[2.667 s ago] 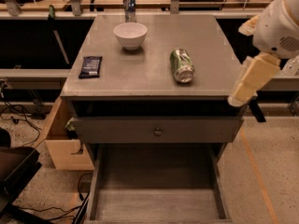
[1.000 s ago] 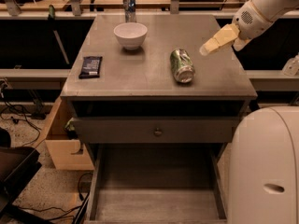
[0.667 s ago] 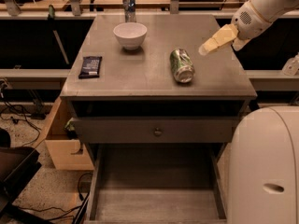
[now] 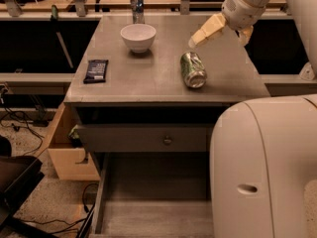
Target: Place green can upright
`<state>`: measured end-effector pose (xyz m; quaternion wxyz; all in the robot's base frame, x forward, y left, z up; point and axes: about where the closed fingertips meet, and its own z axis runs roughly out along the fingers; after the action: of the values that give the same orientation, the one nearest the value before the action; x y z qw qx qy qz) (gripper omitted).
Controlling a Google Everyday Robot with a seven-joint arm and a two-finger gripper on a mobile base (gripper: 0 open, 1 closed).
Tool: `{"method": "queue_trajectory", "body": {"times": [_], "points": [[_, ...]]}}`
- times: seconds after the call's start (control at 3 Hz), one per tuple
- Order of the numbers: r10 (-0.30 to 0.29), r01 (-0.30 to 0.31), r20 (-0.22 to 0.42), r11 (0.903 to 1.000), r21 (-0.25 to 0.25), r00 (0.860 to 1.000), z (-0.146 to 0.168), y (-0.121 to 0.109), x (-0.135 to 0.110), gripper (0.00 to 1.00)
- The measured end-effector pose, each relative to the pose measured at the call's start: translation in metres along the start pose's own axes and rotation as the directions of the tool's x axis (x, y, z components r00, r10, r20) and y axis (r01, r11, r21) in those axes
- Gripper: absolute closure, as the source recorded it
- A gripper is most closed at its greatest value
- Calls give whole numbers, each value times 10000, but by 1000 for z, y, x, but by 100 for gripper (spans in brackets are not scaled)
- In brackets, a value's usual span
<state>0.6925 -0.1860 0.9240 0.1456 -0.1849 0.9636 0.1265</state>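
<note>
I should close my gripper on the green can's far end [image 4: 189,59], so that the shiny silver end facing me stays free.
The green can [image 4: 191,70] lies on its side on the grey table top [image 4: 148,73], right of centre, with one shiny silver end facing me. My gripper [image 4: 199,37] hangs over the table just above and behind the can, reaching in from the upper right, apart from the can. It holds nothing that I can see.
A white bowl [image 4: 138,36] stands at the back centre, a slim silver-and-blue can [image 4: 136,6] upright behind it. A dark flat packet [image 4: 96,70] lies at the left. A drawer [image 4: 148,182] below the table is pulled open. My pale arm housing [image 4: 262,167] fills the lower right.
The gripper has moved left toward the can since a second ago. The can, bowl and packet have not moved.
</note>
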Motion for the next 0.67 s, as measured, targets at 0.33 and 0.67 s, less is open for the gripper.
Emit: {"method": "queue_trajectory", "body": {"times": [0.33, 0.67], "points": [[568, -520, -414, 9927, 1089, 9975, -4, 17, -17, 0], [1066, -936, -664, 9801, 1748, 9921, 0, 24, -26, 0]]}}
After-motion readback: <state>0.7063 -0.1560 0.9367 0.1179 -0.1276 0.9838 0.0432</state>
